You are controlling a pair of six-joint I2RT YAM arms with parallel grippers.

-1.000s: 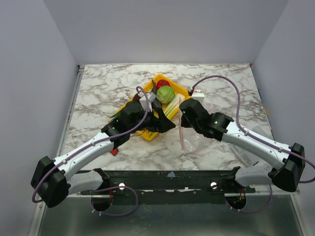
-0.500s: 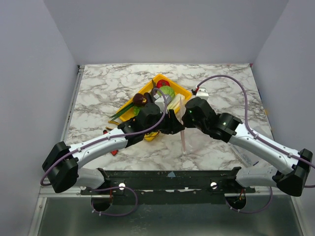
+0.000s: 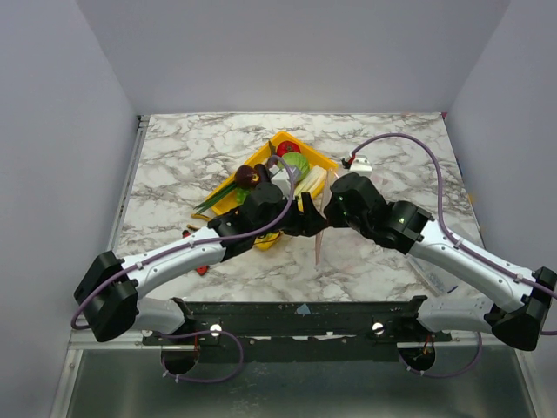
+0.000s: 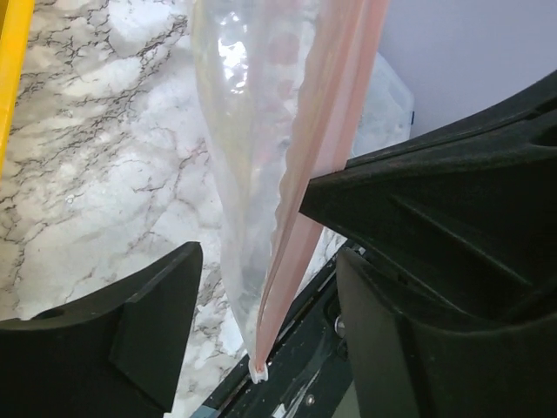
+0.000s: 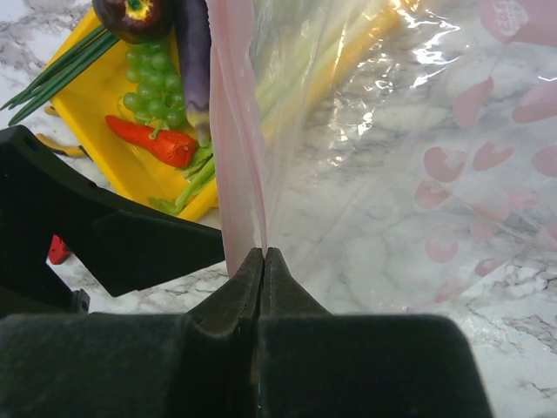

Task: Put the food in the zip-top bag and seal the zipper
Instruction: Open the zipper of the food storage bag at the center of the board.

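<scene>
Next, I open my right gripper, pinching the zipper's edge only at its fingers' ends, and take the zipper deeper [image 5: 253, 202] before food goes in.
The zip-top bag [image 5: 409, 131] hangs clear and floppy, its pinkish zipper [image 5: 233, 131] held upright by my right gripper [image 5: 264, 254], which is shut on the strip's edge. My left gripper [image 4: 261, 335] is open, its jaws standing either side of the zipper [image 4: 309, 200] without touching it; a small white slider [image 4: 258, 373] sits at the strip's lower end. In the top view both grippers [image 3: 306, 219] [image 3: 334, 205] meet beside the yellow tray [image 3: 324, 160]. The food lies in the tray: tomato [image 3: 288, 148], cabbage [image 3: 294, 163], eggplant [image 3: 246, 177], chili [image 5: 157, 141], grapes [image 5: 150, 83], long eggplant [image 5: 193, 52].
A red-handled tool [image 3: 202, 269] lies near the left arm, by the tray's front corner [image 3: 262, 243]. A small white object [image 3: 359, 163] sits behind the right gripper. The bag's loose body [image 3: 374, 261] spreads over the marble to the right of the strip.
My left gripper has swung right from over the tray to the bag's zipper, uncovering the round eggplant. The right gripper has shifted slightly, still holding the strip.
</scene>
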